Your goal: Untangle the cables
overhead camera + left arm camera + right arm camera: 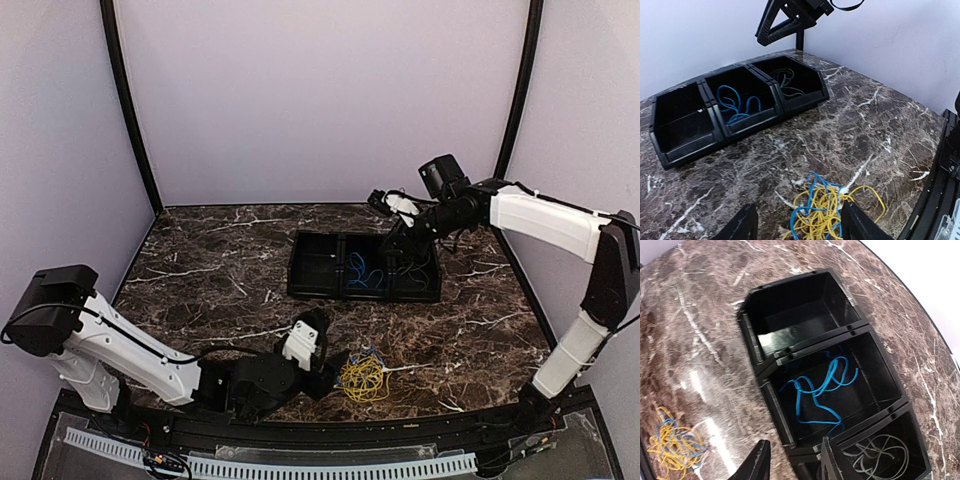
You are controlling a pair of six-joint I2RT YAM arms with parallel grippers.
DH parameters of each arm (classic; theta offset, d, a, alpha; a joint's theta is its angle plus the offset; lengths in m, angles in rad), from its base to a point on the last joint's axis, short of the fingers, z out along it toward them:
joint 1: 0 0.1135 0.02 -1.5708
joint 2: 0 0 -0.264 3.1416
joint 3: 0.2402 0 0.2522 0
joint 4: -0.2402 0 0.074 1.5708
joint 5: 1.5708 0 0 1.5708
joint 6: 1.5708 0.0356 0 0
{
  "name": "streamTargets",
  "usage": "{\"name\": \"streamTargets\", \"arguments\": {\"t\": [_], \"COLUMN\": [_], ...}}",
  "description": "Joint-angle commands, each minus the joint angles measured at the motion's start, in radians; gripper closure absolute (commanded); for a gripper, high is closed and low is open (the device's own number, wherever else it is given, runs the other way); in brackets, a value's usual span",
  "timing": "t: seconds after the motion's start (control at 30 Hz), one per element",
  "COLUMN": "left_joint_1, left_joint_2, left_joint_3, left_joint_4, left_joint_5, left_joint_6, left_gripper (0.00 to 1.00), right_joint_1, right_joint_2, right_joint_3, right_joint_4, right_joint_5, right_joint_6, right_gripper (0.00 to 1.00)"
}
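Note:
Next, I close my left gripper on the blue cable's loop (pixel 355 359) (pixel 809 201), on the side of the tangle that faces toward the black tray.
A tangle of yellow and blue cables (pixel 363 377) lies on the marble table near the front edge. In the left wrist view the tangle (pixel 832 210) sits between my left gripper's (pixel 797 207) open fingers, low over the table. The left gripper (pixel 328 378) is just left of the tangle in the top view. A black three-compartment tray (pixel 300 270) holds a loose blue cable (pixel 362 272) in its middle bin. My right gripper (pixel 794 441) is open and empty, hovering above the tray's right part (pixel 402 248). A grey cable (pixel 880 455) lies in the right bin.
The tray's left bin (pixel 800 315) holds nothing. In the left wrist view the tray (pixel 685 150) stands beyond the tangle with the right arm (pixel 790 20) above it. Purple walls and black corner posts (pixel 130 110) enclose the table.

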Motion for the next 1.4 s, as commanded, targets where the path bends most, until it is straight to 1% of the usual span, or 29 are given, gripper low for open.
{"name": "streamTargets", "arguments": {"t": [0.0, 0.03, 0.07, 0.1, 0.2, 0.23, 0.27, 0.3, 0.4, 0.5, 0.57, 0.63, 0.73, 0.8, 0.87, 0.97, 1.13, 1.33, 1.37], "left_joint_1": [0.082, 0.103, 0.137, 0.151, 0.211, 0.223, 0.248, 0.269, 0.300, 0.346, 0.379, 0.399, 0.407, 0.408, 0.409, 0.409, 0.409, 0.409, 0.409], "left_joint_2": [-0.002, -0.012, -0.020, -0.040, -0.063, -0.065, -0.065, -0.057, -0.034, 0.007, 0.033, 0.043, 0.070, 0.104, 0.128, 0.147, 0.187, 0.205, 0.209], "left_joint_3": [0.090, 0.093, 0.089, 0.070, 0.055, 0.059, 0.065, 0.084, 0.138, 0.178, 0.208, 0.222, 0.246, 0.285, 0.308, 0.318, 0.357, 0.359, 0.359], "left_joint_4": [-0.268, -0.283, -0.288, -0.284, -0.286, -0.296, -0.320, -0.336, -0.418, -0.485, -0.568, -0.579, -0.577, -0.624, -0.647, -0.629, -0.653, -0.638, -0.636], "left_joint_5": [0.231, 0.311, 0.350, 0.417, 0.549, 0.624, 0.659, 0.725, 0.841, 0.886, 0.899, 0.929, 1.027, 1.082, 1.110, 1.121, 1.089, 1.069, 1.068], "left_joint_6": [-0.193, -0.240, -0.253, -0.260, -0.247, -0.238, -0.234, -0.228, -0.215, -0.216, -0.215, -0.194, -0.129, -0.089, -0.065, -0.053, -0.033, -0.027, -0.028], "left_gripper": [0.43, 0.45, 0.46, 0.47, 0.49, 0.51, 0.52, 0.54, 0.56, 0.58, 0.61, 0.62, 0.55, 0.52, 0.51, 0.51, 0.60, 0.75, 0.77], "right_joint_1": [0.003, 0.004, 0.004, 0.004, 0.008, 0.009, 0.011, 0.011, 0.011, 0.011, 0.016, 0.024, 0.031, 0.035, 0.037, 0.040, 0.039, 0.040, 0.039], "right_joint_2": [-0.132, -0.166, -0.195, -0.223, -0.272, -0.279, -0.284, -0.285, -0.273, -0.254, -0.248, -0.243, -0.226, -0.216, -0.213, -0.212, -0.212, -0.200, -0.197], "right_joint_3": [-0.154, -0.199, -0.239, -0.279, -0.370, -0.396, -0.420, -0.442, -0.480, -0.469, -0.468, -0.477, -0.480, -0.474, -0.469, -0.470, -0.472, -0.470, -0.469], "right_joint_4": [0.040, 0.047, 0.054, 0.059, 0.061, 0.069, 0.078, 0.090, 0.097, 0.064, 0.051, 0.052, 0.050, 0.044, 0.042, 0.042, 0.041, 0.039, 0.037], "right_joint_5": [-0.154, -0.207, -0.266, -0.308, -0.391, -0.403, -0.410, -0.414, -0.407, -0.455, -0.480, -0.470, -0.458, -0.457, -0.454, -0.444, -0.433, -0.433, -0.432], "right_joint_6": [-0.067, -0.087, -0.110, -0.127, -0.171, -0.176, -0.178, -0.180, -0.205, -0.226, -0.244, -0.255, -0.263, -0.264, -0.266, -0.268, -0.269, -0.271, -0.272], "right_gripper": [0.62, 0.62, 0.62, 0.62, 0.60, 0.60, 0.60, 0.60, 0.60, 0.60, 0.60, 0.60, 0.59, 0.59, 0.59, 0.59, 0.59, 0.59, 0.59]}}
